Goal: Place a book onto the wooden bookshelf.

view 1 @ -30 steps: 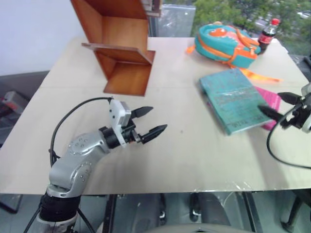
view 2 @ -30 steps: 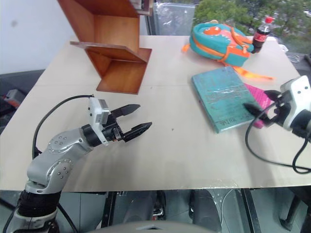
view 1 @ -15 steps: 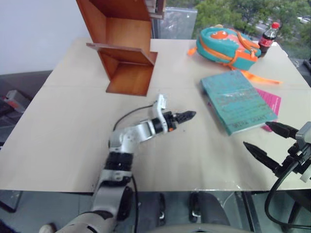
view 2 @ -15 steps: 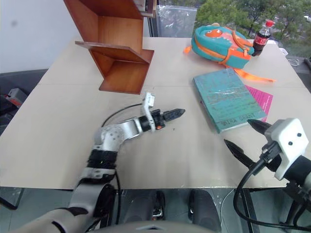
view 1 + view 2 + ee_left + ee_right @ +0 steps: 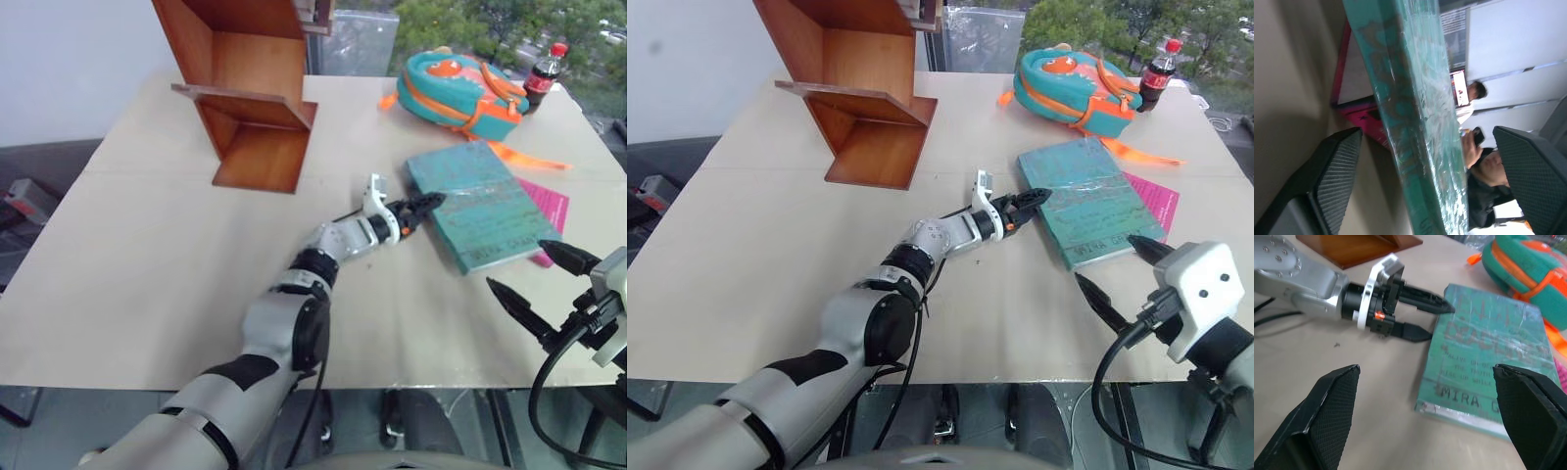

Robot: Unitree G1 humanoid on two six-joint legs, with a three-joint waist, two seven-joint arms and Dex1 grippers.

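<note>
The teal-green book lies across the pink book, so the robot's left gripper needs to pull the teal-green book closer, then grip its edge (image 5: pixel 444 233) afresh before lifting.
The teal-green book (image 5: pixel 480 211) lies flat on the table's right side, on top of a pink book (image 5: pixel 549 204). My left gripper (image 5: pixel 423 208) reaches level across the table to the book's near-left edge. It is open, with one finger above the cover and one at table height, and the book's edge (image 5: pixel 1410 98) stands between them with gaps on both sides. My right gripper (image 5: pixel 516 264) hovers open and empty off the book's front corner, near the table's front right. The wooden bookshelf (image 5: pixel 255 98) stands at the back left.
A teal and orange backpack (image 5: pixel 456 83) and a cola bottle (image 5: pixel 545 67) sit at the back right, beyond the book. The table (image 5: pixel 147 245) has bare room between the shelf and the book. People (image 5: pixel 1484 166) show in the background of the left wrist view.
My left arm swept right and forward across the table to the book's edge, and its wrist rolled. My right gripper drew back from the book toward the front right corner, then held still.
</note>
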